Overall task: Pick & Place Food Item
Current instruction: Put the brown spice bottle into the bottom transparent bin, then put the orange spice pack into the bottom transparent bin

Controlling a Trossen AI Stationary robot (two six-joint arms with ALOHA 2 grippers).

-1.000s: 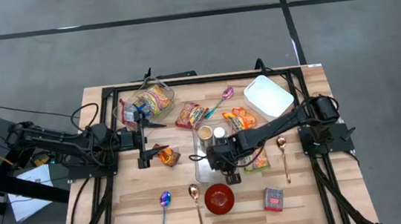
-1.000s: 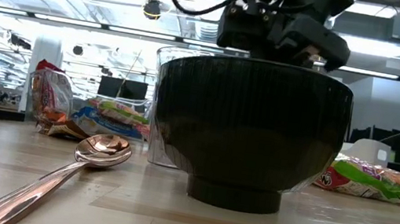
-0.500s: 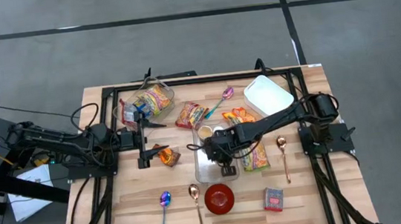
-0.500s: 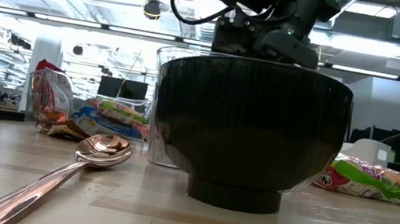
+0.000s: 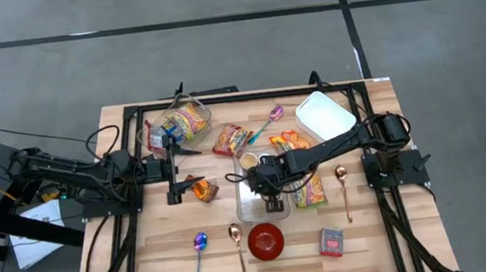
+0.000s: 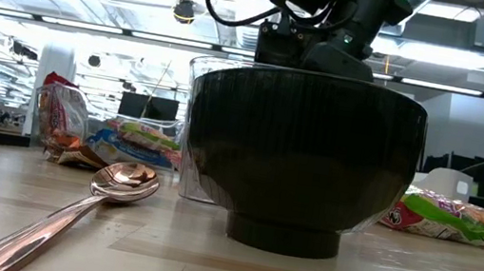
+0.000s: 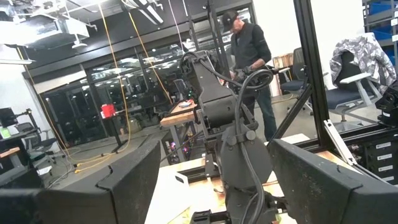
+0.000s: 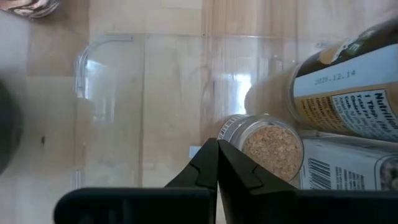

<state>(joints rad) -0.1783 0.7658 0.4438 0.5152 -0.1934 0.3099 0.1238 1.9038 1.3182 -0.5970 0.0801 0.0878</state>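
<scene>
Next, I close my left gripper on the near corner [image 5: 207, 199] of the small brown spice packet between it and the clear tray.
My right gripper [image 5: 267, 194] hangs shut and holds nothing, pointing steeply down over a clear plastic tray [image 5: 249, 206] in the middle of the table. In the right wrist view its fingertips [image 8: 217, 163] are just beside a spice jar of brown grains [image 8: 272, 145], above it and apart from it. A second jar [image 8: 339, 81] lies next to it at the tray's far end. Snack packets lie around: one [image 5: 307, 190] right of the tray, one [image 5: 231, 139] beyond it. My left gripper [image 5: 174, 173] waits open at the left, held level.
A red bowl [image 5: 266, 240] stands just in front of the tray and fills the low view [image 6: 302, 154]. Spoons [image 5: 237, 245] [image 5: 199, 249] [image 5: 343, 189] lie near the front. A white tray [image 5: 324, 116], a clear plastic container of snacks [image 5: 180, 124] and a small red box [image 5: 331, 242] are also on the table.
My right gripper has swung a little toward the table's far edge, from over the clear tray's near right corner to over its middle, rolling slightly, and has stayed shut. It has moved only slightly in the last half second.
</scene>
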